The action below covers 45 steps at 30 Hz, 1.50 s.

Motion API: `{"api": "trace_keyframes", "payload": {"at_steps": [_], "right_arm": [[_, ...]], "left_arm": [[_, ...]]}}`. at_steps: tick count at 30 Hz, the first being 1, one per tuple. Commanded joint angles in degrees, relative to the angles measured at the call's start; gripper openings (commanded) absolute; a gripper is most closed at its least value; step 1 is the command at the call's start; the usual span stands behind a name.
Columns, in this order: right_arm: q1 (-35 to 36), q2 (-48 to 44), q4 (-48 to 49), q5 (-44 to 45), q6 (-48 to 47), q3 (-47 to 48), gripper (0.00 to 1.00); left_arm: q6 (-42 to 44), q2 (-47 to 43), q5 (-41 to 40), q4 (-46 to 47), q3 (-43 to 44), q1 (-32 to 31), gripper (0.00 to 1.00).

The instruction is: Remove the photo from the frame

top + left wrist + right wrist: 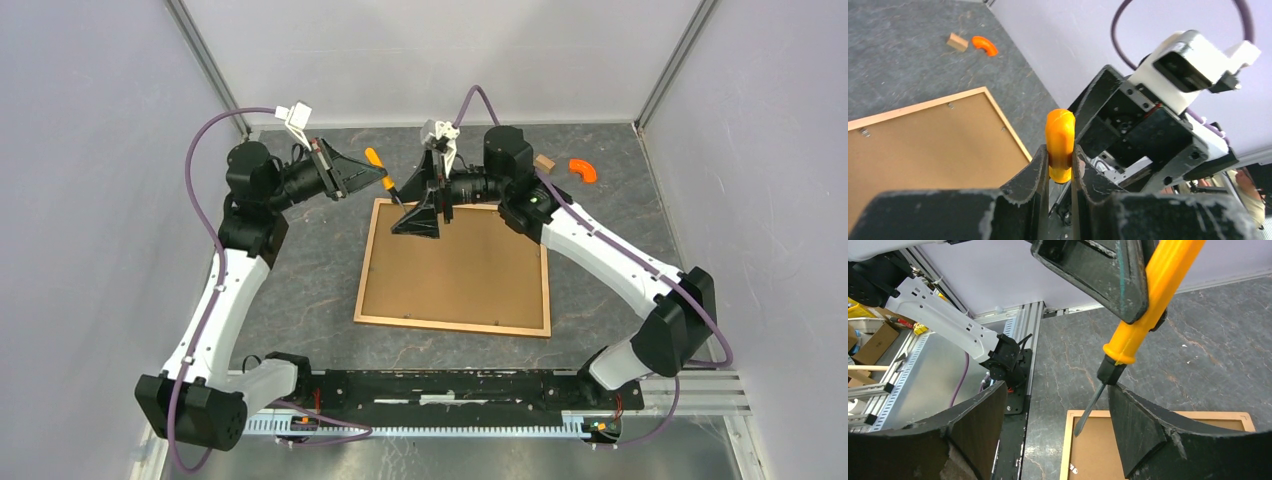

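Note:
The screwdriver's handle sits crosswise in my left gripper, so next my right gripper grips the screwdriver's blade (398,200) while my left gripper takes the handle from its butt end.
The frame (450,326) lies face down mid-table, its thin wooden border around the brown backing board (460,270). The photo is hidden beneath the board. My left gripper (372,172) is shut on the orange handle of a screwdriver (378,165), pinched between its fingers (1060,155). The dark blade (1090,410) points down at the frame's (1066,445) far-left corner, well above the board. My right gripper (1055,390) is open over that same corner, jaws wide. The blade passes close beside its right finger, and nothing is held.
A small wooden block (544,162) and an orange curved piece (583,170) lie at the back right of the table. Small metal tabs sit along the frame's inner edge (950,105). Both arm bases are on the rail at the near edge.

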Motion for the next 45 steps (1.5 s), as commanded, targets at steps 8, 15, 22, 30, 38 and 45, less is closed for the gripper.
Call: {"api": "trace_keyframes", "payload": {"at_steps": [8,15,22,30,38,45], "right_arm": [[1.4,0.6,3.0,0.8,2.1,2.3,0.58],[1.5,0.2,1.1,0.6,-0.1,2.1,0.13],[1.4,-0.6,-11.9,0.6,-12.4,2.1,0.0],[2.2,-2.1,-26.8,4.5,-28.5,3.0,0.0],[4.6,-1.5,-31.9,7.7,-32.7,2.9,0.0],[6.6,-0.7,-32.4,9.4,-32.9,2.8,0.0]], "left_arm": [[-12.5,-4.2,4.3,18.1,-5.1,-0.4,0.02],[-5.9,-6.2,5.3,10.9,-4.9,-0.5,0.09],[23.5,-3.4,6.8,-27.4,9.4,-0.5,0.7],[44.5,3.5,7.4,-55.2,18.8,-0.7,0.8],[45.6,3.8,5.5,-56.1,13.9,-5.9,0.74],[40.2,3.8,7.1,-50.2,9.0,-7.7,0.63]]}}
